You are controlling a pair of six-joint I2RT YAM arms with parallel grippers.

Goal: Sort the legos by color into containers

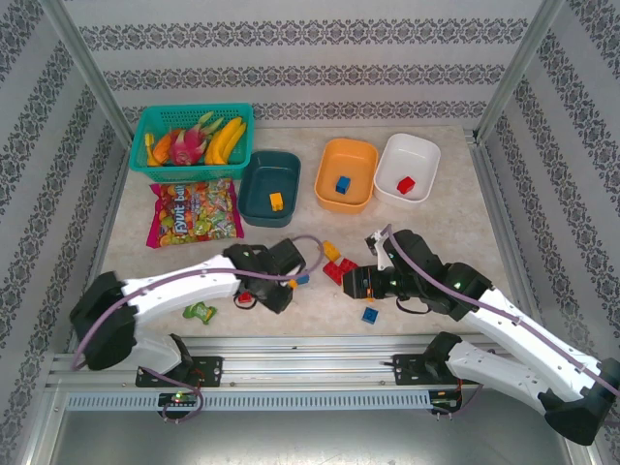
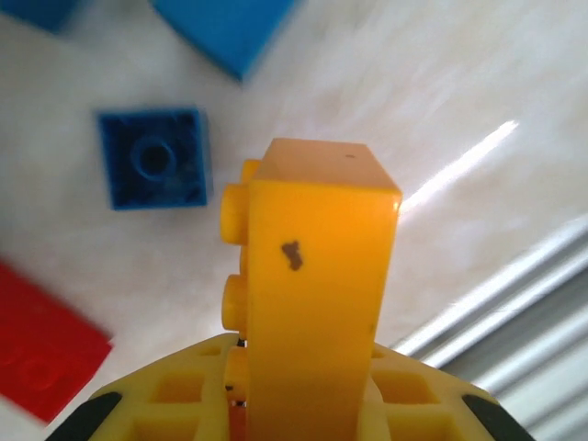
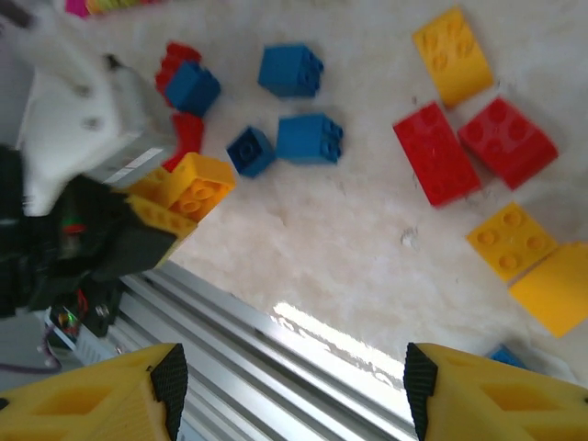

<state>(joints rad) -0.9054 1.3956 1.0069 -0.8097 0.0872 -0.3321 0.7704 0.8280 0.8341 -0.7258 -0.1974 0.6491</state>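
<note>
Next, my left gripper drops the yellow-orange brick in the teal tub (image 1: 264,205), between the yellow brick and the candy bag's side. The yellow-orange brick is held just above the table.
My left gripper (image 1: 278,288) is shut on a yellow-orange brick (image 2: 312,276), held just above the table; the right wrist view shows that brick (image 3: 195,186) in the jaws too. Below it lie a small blue brick (image 2: 153,161) and a red one (image 2: 41,349). My right gripper (image 3: 294,390) is open and empty over the table's near edge, beside loose red bricks (image 3: 436,152), blue bricks (image 3: 310,138) and yellow bricks (image 3: 510,239). The teal tub (image 1: 269,170) holds a yellow brick, the orange tub (image 1: 347,155) a blue one, the white tub (image 1: 408,150) a red one.
A turquoise basket (image 1: 192,121) of toy fruit and a candy bag (image 1: 194,211) sit at the back left. A green toy (image 1: 201,311) lies near the front rail (image 1: 310,363). Metal posts and patterned walls bound the table.
</note>
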